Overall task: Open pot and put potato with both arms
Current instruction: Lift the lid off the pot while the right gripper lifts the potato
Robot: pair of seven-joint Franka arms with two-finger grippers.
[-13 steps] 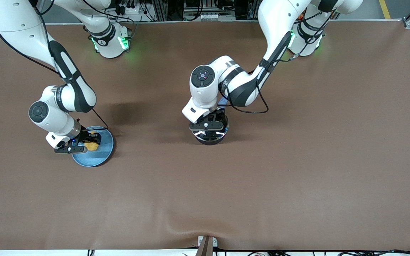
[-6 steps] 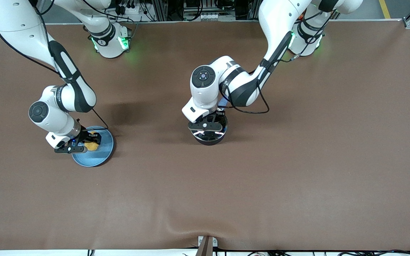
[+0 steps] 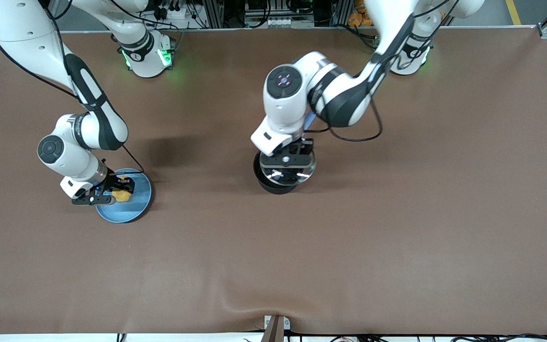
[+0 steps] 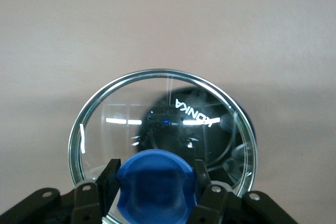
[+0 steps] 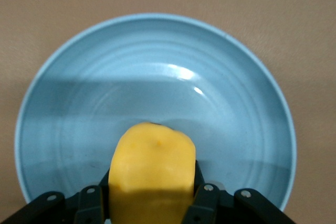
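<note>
Next, my left gripper sets the glass lid down and lets go of it on the brown cloth, across the pot from the plate (image 3: 422, 193).
The black pot (image 3: 273, 183) stands mid-table, its blue handle hidden under the left arm. My left gripper (image 3: 287, 164) is shut on the blue knob (image 4: 154, 187) of the clear glass lid (image 3: 288, 175) and holds the lid lifted just above the pot, shifted toward the left arm's end. The pot's dark inside (image 4: 210, 129) shows through the glass. My right gripper (image 3: 120, 187) is shut on the yellow potato (image 3: 122, 194) over the light-blue plate (image 3: 133, 209). In the right wrist view the potato (image 5: 152, 174) sits between the fingers just above the plate (image 5: 157, 87).
The brown table cloth (image 3: 397, 213) spreads wide around both objects. The arm bases (image 3: 147, 59) stand along the table edge farthest from the front camera. A small bracket (image 3: 276, 325) sits at the nearest edge.
My left gripper has risen with the lid, lifting it off the pot and toward the left arm's end. The right gripper stays shut on the potato at the plate, barely moved.
</note>
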